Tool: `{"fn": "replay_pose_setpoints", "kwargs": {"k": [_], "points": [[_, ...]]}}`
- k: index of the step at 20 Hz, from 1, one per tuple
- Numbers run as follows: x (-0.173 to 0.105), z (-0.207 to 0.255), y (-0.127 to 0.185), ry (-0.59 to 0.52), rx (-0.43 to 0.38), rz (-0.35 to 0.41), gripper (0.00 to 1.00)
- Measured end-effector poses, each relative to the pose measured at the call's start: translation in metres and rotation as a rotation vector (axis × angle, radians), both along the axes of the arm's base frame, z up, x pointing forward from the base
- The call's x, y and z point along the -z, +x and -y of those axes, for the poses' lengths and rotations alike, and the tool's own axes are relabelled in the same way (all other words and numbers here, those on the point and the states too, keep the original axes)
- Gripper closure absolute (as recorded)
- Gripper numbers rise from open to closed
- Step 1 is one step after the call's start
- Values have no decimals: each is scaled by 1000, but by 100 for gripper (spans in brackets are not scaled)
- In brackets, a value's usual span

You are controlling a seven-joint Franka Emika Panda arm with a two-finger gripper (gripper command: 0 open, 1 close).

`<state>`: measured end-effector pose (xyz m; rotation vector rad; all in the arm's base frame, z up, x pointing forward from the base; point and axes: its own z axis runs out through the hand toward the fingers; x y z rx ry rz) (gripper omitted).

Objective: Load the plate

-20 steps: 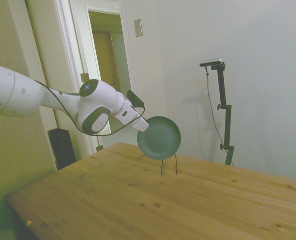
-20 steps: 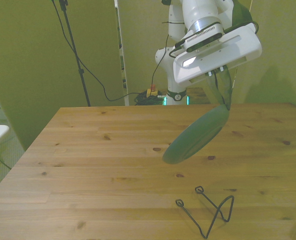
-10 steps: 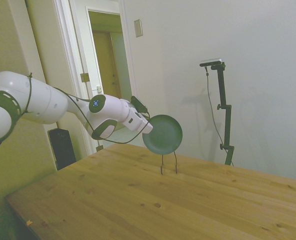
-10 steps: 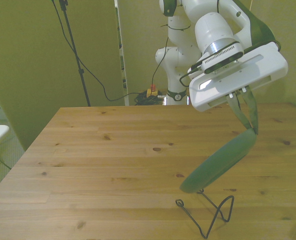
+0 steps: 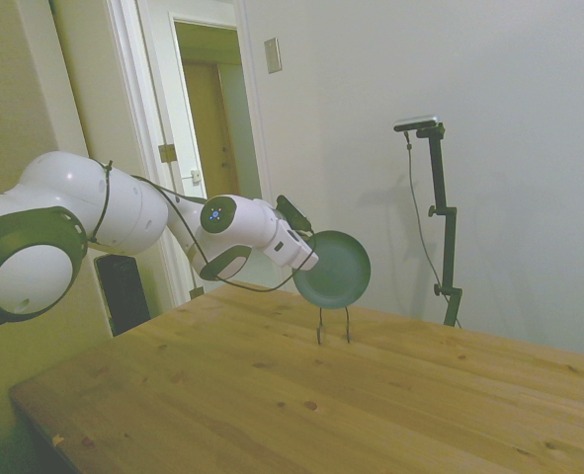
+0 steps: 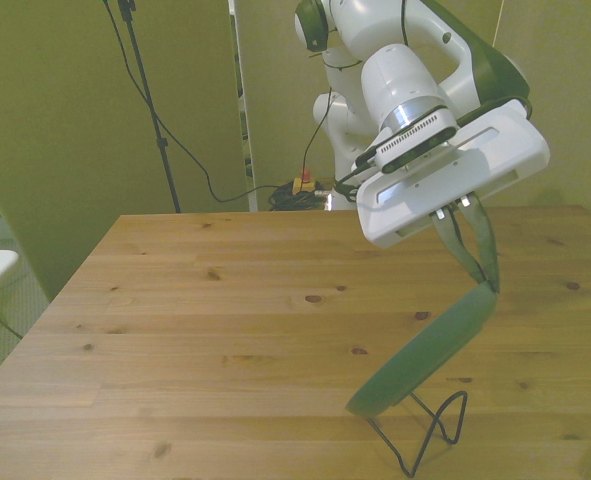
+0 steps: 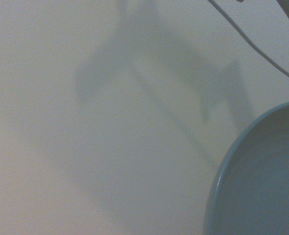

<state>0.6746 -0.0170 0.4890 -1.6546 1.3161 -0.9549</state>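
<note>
Next, my gripper releases the dark green plate so it is tilted on top of the thin dark wire rack (image 6: 408, 389).
The round dark green plate (image 5: 333, 270) (image 6: 424, 349) hangs nearly on edge, held by its upper rim. My gripper (image 6: 478, 270) (image 5: 310, 263) is shut on that rim. The plate's lower edge is at the top of the thin dark wire rack (image 6: 425, 435) (image 5: 332, 324), which stands on the wooden table (image 6: 215, 340) near the front view's lower right. In the front view the plate hides part of the rack, and the side view shows no gap between them, but I cannot tell whether the plate touches the rack. The wrist view shows only a curved part of the plate (image 7: 261, 186) against a pale wall.
The table's front edge (image 6: 175, 470) is out of sight below the rack in the front view. A doorway (image 5: 208, 118) and a dark box on the floor (image 5: 122, 291) lie behind the arm in the side view.
The arm has carried the plate forward and down, from over the table's middle to the top of the wire rack. The grip on the rim stayed shut.
</note>
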Motion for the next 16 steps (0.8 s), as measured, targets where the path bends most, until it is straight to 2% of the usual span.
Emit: {"fn": "replay_pose_setpoints", "kwargs": {"k": [12,16], "points": [[14,2,-6,-3,-2,-8,100],[22,-1,-3,-11,-5,18,100]]}}
